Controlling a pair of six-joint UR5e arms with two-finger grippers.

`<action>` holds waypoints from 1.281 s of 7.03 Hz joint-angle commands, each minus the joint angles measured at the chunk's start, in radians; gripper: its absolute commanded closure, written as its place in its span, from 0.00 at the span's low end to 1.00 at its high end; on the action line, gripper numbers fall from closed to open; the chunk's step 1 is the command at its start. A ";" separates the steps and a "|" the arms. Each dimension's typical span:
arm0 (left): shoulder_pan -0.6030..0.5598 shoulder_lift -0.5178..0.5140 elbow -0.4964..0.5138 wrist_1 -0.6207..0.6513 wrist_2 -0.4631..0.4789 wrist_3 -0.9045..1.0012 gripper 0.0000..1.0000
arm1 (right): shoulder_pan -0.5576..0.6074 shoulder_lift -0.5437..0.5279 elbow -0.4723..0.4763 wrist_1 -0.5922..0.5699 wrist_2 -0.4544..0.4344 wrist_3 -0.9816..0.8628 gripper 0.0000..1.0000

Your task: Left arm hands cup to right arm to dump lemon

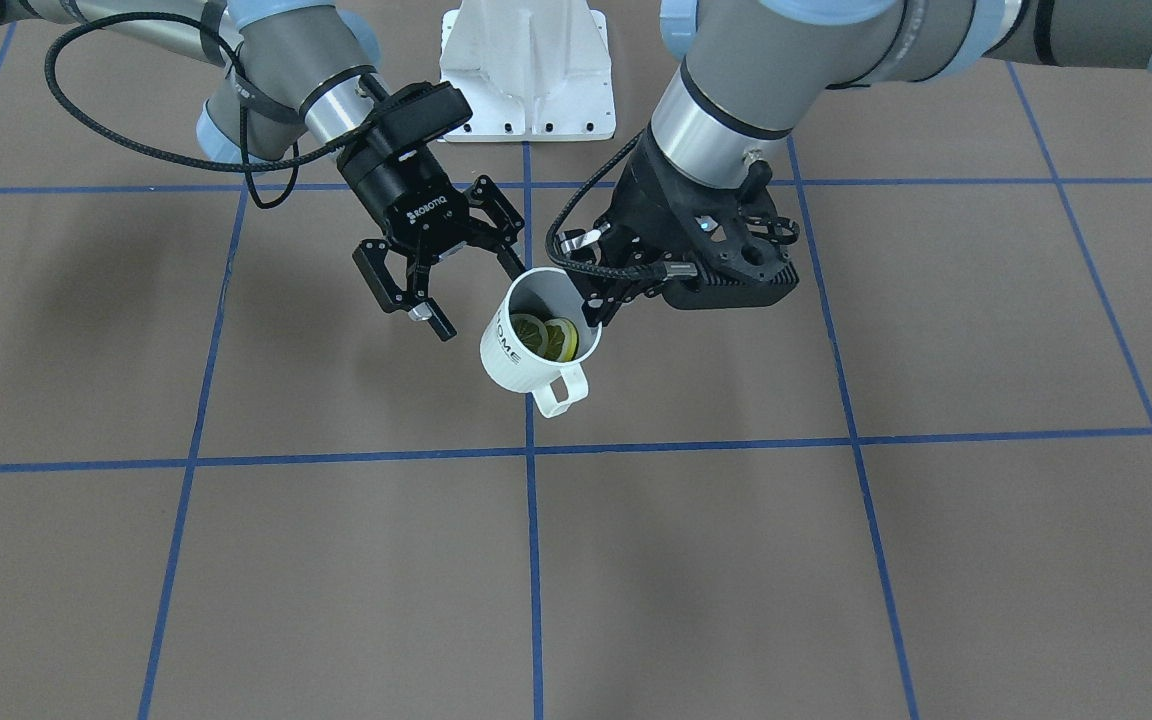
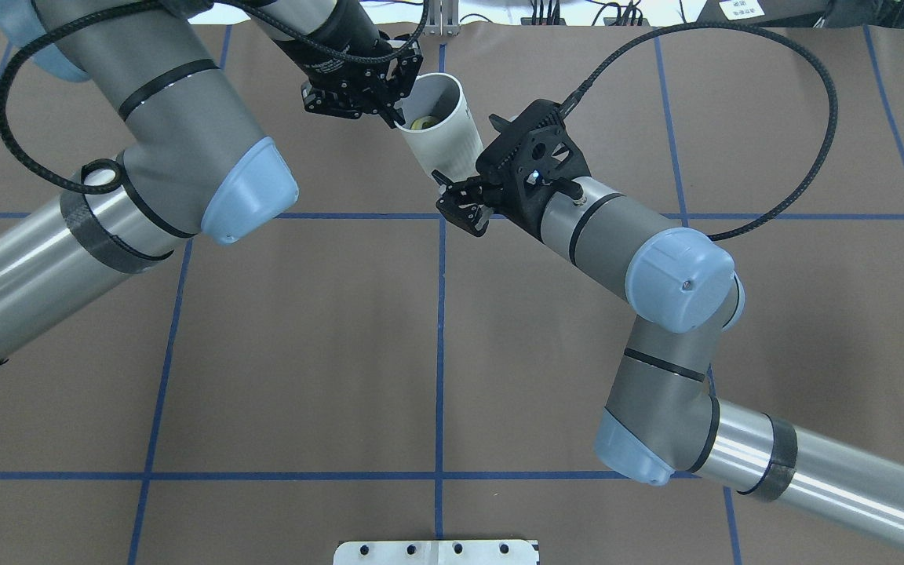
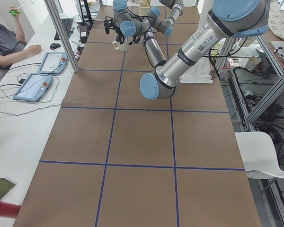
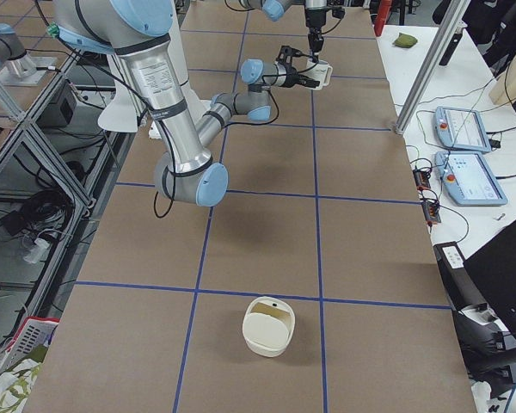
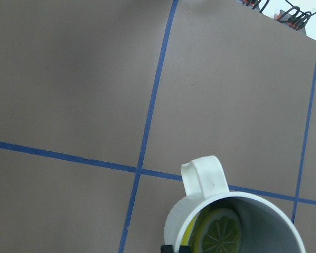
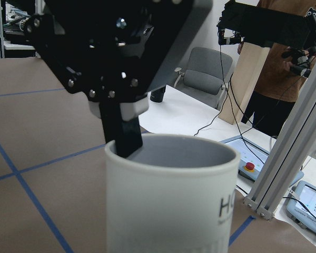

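The white cup, which now hangs tilted, will be let go by my left gripper only once the fingers of my right gripper (image 1: 489, 290) hold it, above the table.
The white cup (image 1: 521, 362) hangs tilted above the table, handle towards the front camera. Two lemon slices (image 1: 548, 337) lie inside it. My left gripper (image 1: 593, 308) is shut on the cup's rim, one finger inside and one outside. In the overhead view the left gripper (image 2: 399, 118) grips the cup (image 2: 444, 133) at its mouth. My right gripper (image 1: 474, 294) is open, its fingertips close beside the cup's wall and not closed on it. The right wrist view shows the cup (image 6: 171, 195) right in front. The left wrist view shows a lemon slice (image 5: 218, 232) in the cup (image 5: 203, 179).
The white robot base plate (image 1: 526, 70) stands behind the grippers. A cream-white bin with a lid (image 4: 268, 325) sits on the brown table at the end on my right. Operators and tablets (image 3: 38, 80) are at the bench along the table's front edge.
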 commanded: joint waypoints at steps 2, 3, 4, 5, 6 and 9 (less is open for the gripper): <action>0.028 -0.009 -0.001 -0.001 0.002 -0.015 1.00 | -0.001 0.000 0.000 0.000 0.000 0.000 0.02; 0.029 -0.009 -0.001 -0.001 0.000 -0.015 1.00 | -0.001 0.000 0.000 0.000 -0.002 0.000 0.02; 0.029 -0.012 -0.001 -0.001 0.000 -0.015 1.00 | -0.004 0.000 0.000 0.000 -0.009 0.000 0.02; 0.036 -0.010 -0.010 -0.001 0.000 -0.025 1.00 | -0.006 0.000 0.000 0.000 -0.009 0.000 0.02; 0.036 -0.012 -0.021 -0.001 0.000 -0.035 1.00 | -0.006 0.000 0.000 0.000 -0.009 -0.002 0.02; 0.043 -0.010 -0.027 -0.001 0.000 -0.035 1.00 | -0.010 -0.001 0.000 0.000 -0.009 0.000 0.02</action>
